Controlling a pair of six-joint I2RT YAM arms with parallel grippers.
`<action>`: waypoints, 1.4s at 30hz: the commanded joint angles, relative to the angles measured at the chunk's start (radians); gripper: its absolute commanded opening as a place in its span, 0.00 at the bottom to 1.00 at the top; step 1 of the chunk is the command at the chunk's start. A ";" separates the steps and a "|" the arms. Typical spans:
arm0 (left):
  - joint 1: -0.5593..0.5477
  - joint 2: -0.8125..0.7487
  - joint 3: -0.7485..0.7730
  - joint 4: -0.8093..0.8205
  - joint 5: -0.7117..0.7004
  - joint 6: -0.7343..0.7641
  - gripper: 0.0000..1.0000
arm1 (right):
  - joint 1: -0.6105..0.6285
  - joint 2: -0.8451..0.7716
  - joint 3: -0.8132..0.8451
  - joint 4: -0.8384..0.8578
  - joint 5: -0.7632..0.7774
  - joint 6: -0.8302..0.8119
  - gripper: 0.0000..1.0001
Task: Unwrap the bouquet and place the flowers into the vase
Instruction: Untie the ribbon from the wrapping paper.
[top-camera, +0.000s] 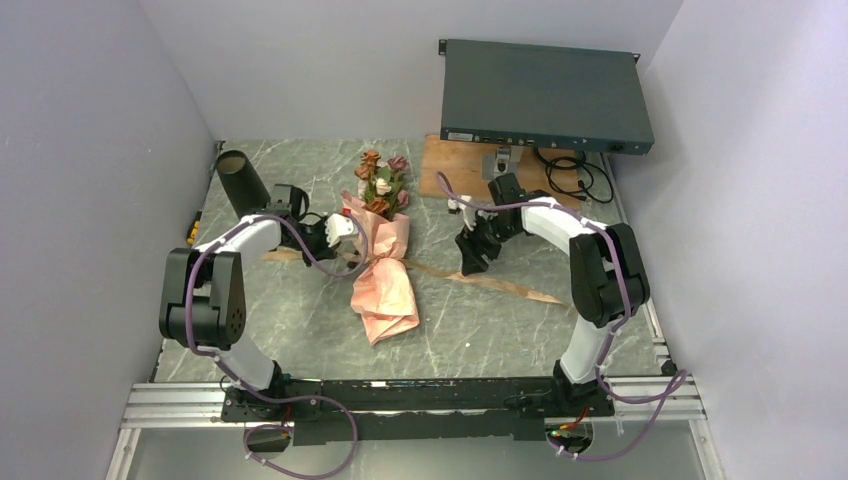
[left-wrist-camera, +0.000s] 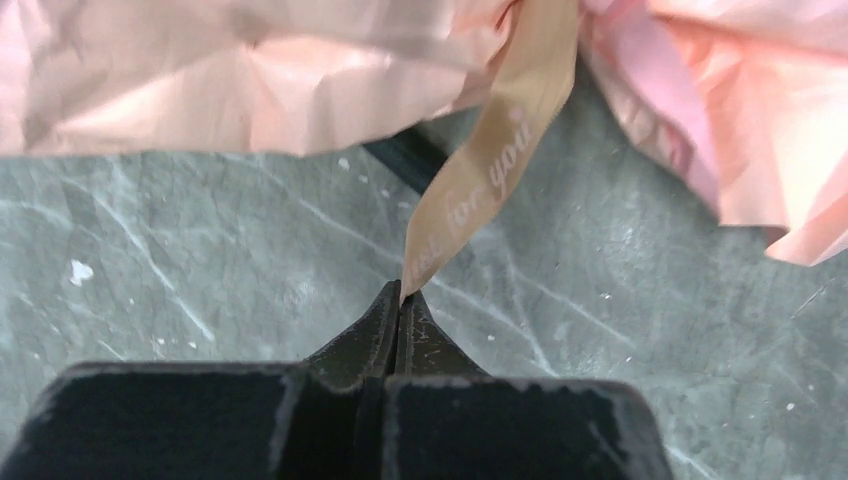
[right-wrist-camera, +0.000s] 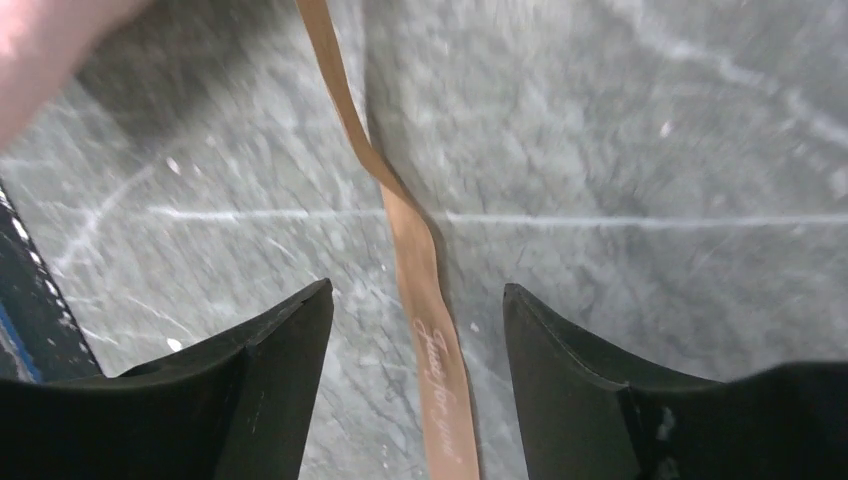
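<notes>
The ribbon, in my left gripper, still cinches the paper; I will move both grippers in to its knot (top-camera: 377, 260) next.
The bouquet (top-camera: 382, 262) lies mid-table in crinkled salmon-pink paper (left-wrist-camera: 250, 80), its flowers (top-camera: 380, 183) pointing to the back. A tan ribbon (top-camera: 500, 285) trails from it across the table to the right. My left gripper (top-camera: 338, 238) sits at the bouquet's left side; in the left wrist view it (left-wrist-camera: 400, 296) is shut on a ribbon partway along its length (left-wrist-camera: 480, 170). My right gripper (top-camera: 475, 255) is open just above the table, and the ribbon (right-wrist-camera: 420, 260) lies loose between its fingers (right-wrist-camera: 290, 360). The black vase (top-camera: 240, 180) stands at the back left.
A dark grey rack box (top-camera: 545, 95) rests at the back right over a wooden board (top-camera: 455, 165), with black cables (top-camera: 575, 175) beside it. A small yellow item (top-camera: 192, 232) lies by the left wall. Walls close in on three sides.
</notes>
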 joint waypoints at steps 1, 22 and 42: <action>-0.037 -0.070 -0.004 0.003 0.012 -0.024 0.05 | 0.036 -0.046 0.120 -0.015 -0.088 0.137 0.68; -0.085 -0.132 -0.078 0.082 0.074 -0.066 0.63 | 0.269 0.199 0.476 0.352 -0.182 0.608 0.29; -0.173 -0.149 -0.035 0.112 0.013 -0.156 0.00 | 0.326 0.438 0.505 0.388 0.025 0.566 0.00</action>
